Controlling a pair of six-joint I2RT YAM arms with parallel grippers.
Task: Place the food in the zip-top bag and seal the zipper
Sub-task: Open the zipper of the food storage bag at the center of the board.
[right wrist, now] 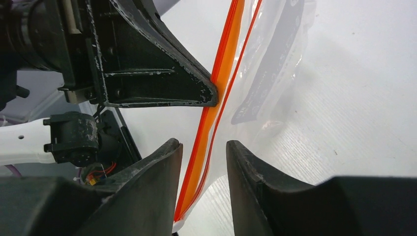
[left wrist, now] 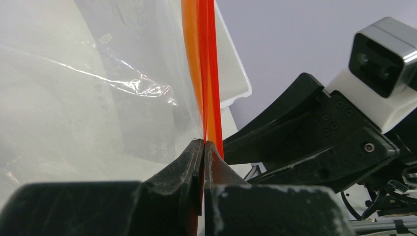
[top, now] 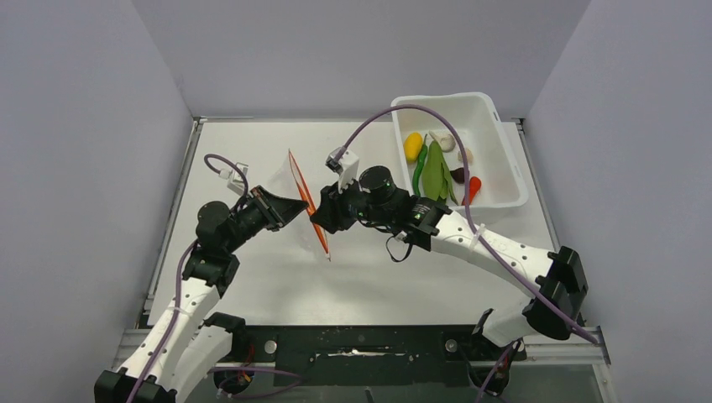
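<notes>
The two strips of the bag's zipper are close together, so the right gripper needs to grip just the strip [right wrist: 210, 146] on its side and pull it away to open the bag.
The clear zip-top bag [top: 281, 180] hangs upright over the middle of the table, its red-orange zipper [top: 309, 206] running diagonally. My left gripper [top: 302, 204] is shut on the zipper [left wrist: 206, 73], fingertips pressed together [left wrist: 204, 143]. My right gripper [top: 318, 222] faces it from the other side, open. The zipper's lower end [right wrist: 216, 113] hangs between its spread jaws [right wrist: 204, 143], touching neither. The food lies in the white tub [top: 504, 159]: yellow lump [top: 412, 146], green pepper [top: 419, 174], green leaf [top: 434, 172], orange-red cone [top: 473, 186], maroon piece [top: 458, 175].
The white tub stands at the table's back right corner, behind my right arm. Grey walls close in the table on the left, right and back. A purple cable [top: 437, 113] arcs over the tub from the right wrist.
</notes>
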